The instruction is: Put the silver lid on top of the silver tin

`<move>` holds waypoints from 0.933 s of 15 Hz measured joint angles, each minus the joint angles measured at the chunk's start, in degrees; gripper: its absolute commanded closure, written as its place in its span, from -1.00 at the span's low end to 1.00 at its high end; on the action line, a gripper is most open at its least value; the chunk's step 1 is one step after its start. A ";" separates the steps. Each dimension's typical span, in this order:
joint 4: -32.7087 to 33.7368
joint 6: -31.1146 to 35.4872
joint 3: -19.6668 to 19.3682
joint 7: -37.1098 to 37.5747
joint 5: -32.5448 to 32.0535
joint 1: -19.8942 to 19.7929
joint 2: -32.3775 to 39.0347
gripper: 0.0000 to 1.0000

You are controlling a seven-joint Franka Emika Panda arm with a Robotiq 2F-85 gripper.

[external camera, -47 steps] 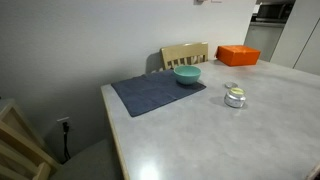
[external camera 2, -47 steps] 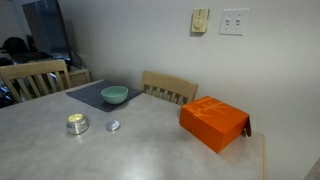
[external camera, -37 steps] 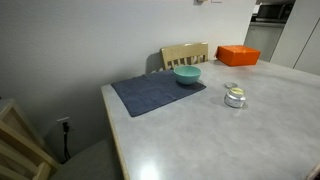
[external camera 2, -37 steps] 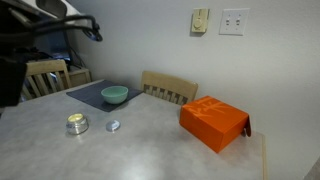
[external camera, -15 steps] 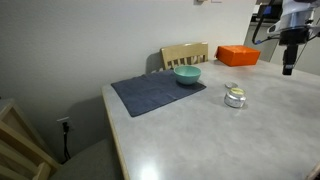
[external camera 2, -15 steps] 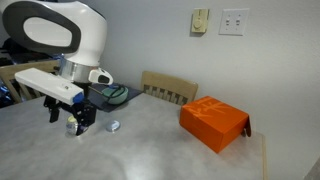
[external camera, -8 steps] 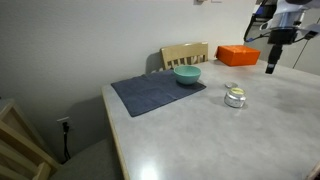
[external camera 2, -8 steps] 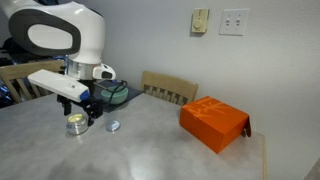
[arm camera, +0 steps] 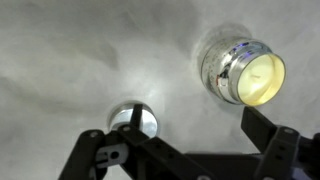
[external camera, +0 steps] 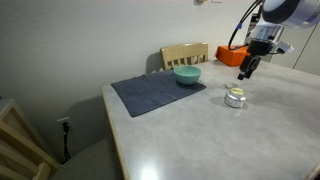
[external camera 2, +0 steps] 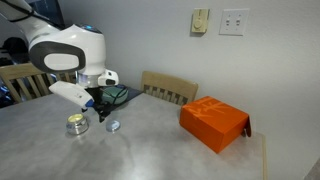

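Note:
Next, I close my gripper on opposite sides of the silver lid's rim (external camera: 229,84) (arm camera: 134,118), where the lid is lying flat on the table next to the silver tin.
The silver tin (external camera: 235,97) stands open on the grey table, and it also shows in an exterior view (external camera 2: 77,124). The silver lid (external camera 2: 113,126) lies flat on the table a short way beside it. In the wrist view the tin (arm camera: 245,70) is at the upper right. The lid (arm camera: 135,118) is at the lower middle, partly behind one finger. My gripper (external camera: 246,68) (external camera 2: 100,110) (arm camera: 172,128) hovers above the table over the lid and tin. It is open and empty.
A teal bowl (external camera: 187,74) sits on a dark mat (external camera: 157,93) near a wooden chair (external camera: 185,54). An orange box (external camera: 238,54) (external camera 2: 214,122) stands on the table (external camera: 200,130) beyond the tin. A second chair (external camera 2: 170,88) stands by the wall.
The arm has come into view and swung in over the table, and the gripper has moved down toward the lid and tin. The tin and lid have not moved.

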 measured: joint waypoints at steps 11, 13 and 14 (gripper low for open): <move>-1.36 36.80 5.81 14.11 6.01 1.81 6.51 -1.00; -1.90 38.68 3.89 23.07 3.50 3.63 7.44 -1.00; -2.18 38.74 2.98 27.47 2.64 4.36 7.47 -1.00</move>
